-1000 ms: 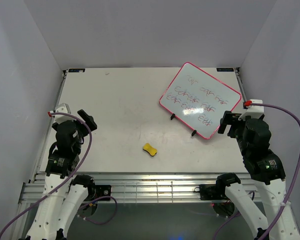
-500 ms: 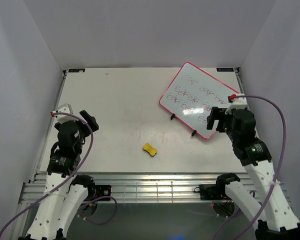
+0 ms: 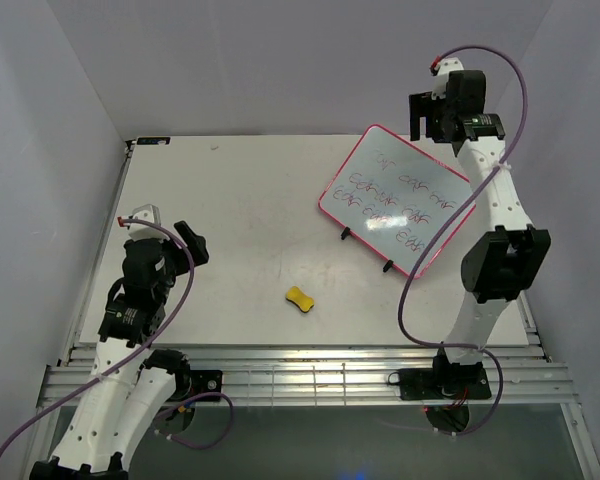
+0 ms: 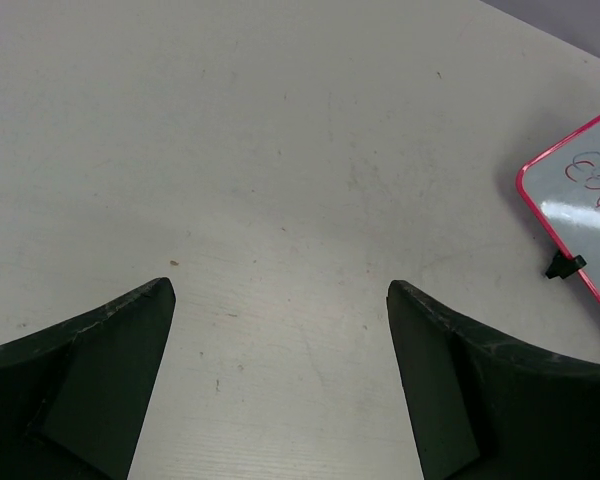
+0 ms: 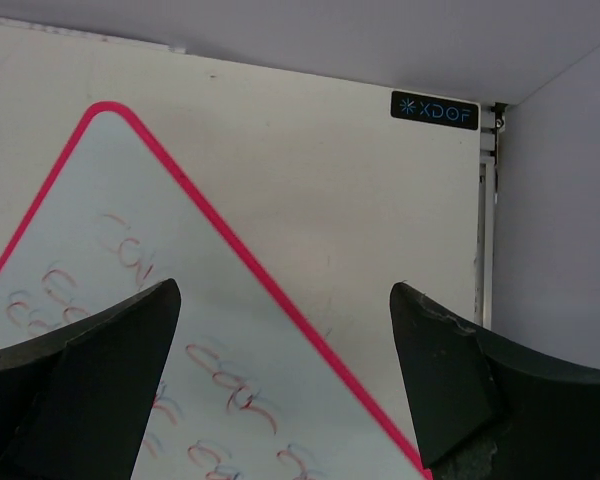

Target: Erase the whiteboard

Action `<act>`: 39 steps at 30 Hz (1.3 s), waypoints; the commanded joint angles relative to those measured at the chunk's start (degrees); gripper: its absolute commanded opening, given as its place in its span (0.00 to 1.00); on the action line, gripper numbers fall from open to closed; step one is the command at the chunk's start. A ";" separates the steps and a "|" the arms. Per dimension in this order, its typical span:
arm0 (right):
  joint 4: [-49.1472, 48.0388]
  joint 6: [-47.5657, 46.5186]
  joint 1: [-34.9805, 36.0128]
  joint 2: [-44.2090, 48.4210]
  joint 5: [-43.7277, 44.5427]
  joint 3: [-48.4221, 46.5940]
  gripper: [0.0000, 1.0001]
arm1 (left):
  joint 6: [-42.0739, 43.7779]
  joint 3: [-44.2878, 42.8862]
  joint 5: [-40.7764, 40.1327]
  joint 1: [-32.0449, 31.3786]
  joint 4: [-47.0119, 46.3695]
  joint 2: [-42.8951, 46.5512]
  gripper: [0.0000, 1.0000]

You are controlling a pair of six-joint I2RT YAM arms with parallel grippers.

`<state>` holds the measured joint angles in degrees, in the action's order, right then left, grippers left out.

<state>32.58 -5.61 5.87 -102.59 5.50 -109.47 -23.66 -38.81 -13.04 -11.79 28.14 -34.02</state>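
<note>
The robot's right gripper will close on the middle of the whiteboard's far edge point(image 3: 428, 156) point(image 5: 308, 330), opposite the side with the two black clips.
The whiteboard point(image 3: 400, 200) lies tilted at the table's far right, with a pink-red frame, rows of red scribbles and two black clips point(image 3: 348, 235) on its near edge. My right gripper point(image 3: 425, 120) hovers high over its far corner, open and empty. In the right wrist view the board point(image 5: 130, 260) fills the lower left between the open fingers point(image 5: 285, 290). My left gripper point(image 3: 192, 243) is open and empty at the left side. In its wrist view point(image 4: 280, 290) it is over bare table, with the board's corner point(image 4: 585, 195) and one clip point(image 4: 563, 266) far to the right.
A small yellow sponge point(image 3: 300, 298) lies on the table near the front middle, between the two arms. Grey walls close in the left, back and right. The table's right rail and an XDOF label point(image 5: 435, 110) lie by the far right corner.
My right arm has swung forward and away from the near right, over to the board's far corner. My left gripper has edged slightly right. Board and sponge have not moved.
</note>
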 commanded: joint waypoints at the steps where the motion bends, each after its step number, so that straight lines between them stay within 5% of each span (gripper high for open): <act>1: 8.03 -8.80 -1.38 -7.97 -3.10 -8.92 0.91 | 0.72 0.57 1.44 -0.42 -1.16 0.36 0.98; 15: 15.32 -10.74 -5.17 -12.82 -29.03 -10.59 0.99 | 1.78 1.10 4.95 -2.97 -2.21 0.80 0.98; 19: 17.34 -11.53 -7.97 -12.29 -37.99 -10.59 0.91 | 1.86 1.19 4.78 -3.15 -2.13 0.62 0.98; 30: 20.07 -12.76 -9.12 -8.96 -42.23 -7.52 0.80 | 1.95 1.10 4.51 -3.41 -2.13 0.10 0.98; 39: 22.09 -12.67 -9.12 -7.02 -43.12 -4.35 0.60 | 1.95 1.19 3.98 -3.50 -1.95 0.27 0.98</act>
<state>49.47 -19.07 -4.08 -112.42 -33.41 -115.79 -22.28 -37.87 -8.95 -14.90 27.27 -33.93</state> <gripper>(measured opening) 0.610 0.975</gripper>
